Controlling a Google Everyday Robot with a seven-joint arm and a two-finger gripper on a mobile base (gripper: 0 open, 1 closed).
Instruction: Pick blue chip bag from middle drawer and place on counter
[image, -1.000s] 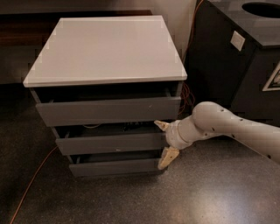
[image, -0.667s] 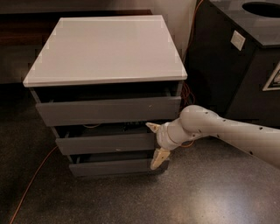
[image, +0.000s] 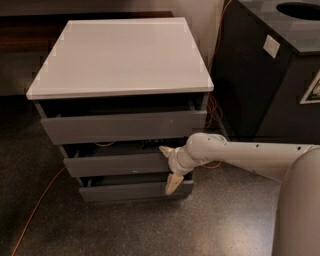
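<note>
I need to close my gripper on the top edge (image: 156, 154) of the middle drawer, toward the end nearest the black box, because the drawer should open more.
The counter (image: 120, 55) is the pale top slab of the grey cabinet, and it is bare. Below it the middle drawer (image: 115, 164) stands slightly ajar, showing only a dark slit of its inside. The blue chip bag is hidden from view. My gripper (image: 169, 166) is at the right end of the middle drawer's front, open. Its upper fingertip (image: 165, 149) is at the drawer's top edge and its lower fingertip (image: 173, 184) hangs over the lowest drawer's front. Nothing is held. My white arm reaches in from the right.
The top drawer (image: 125, 127) and the lowest drawer (image: 131, 191) also stand slightly ajar. A black box with a round hole (image: 270, 65) stands close to the cabinet's right. Orange cables (image: 215, 111) hang between them, and another orange cable (image: 35, 210) crosses the speckled floor at left.
My gripper has moved left along the cabinet's front, from past the right corner onto the middle drawer's right end. The drawers have not moved.
</note>
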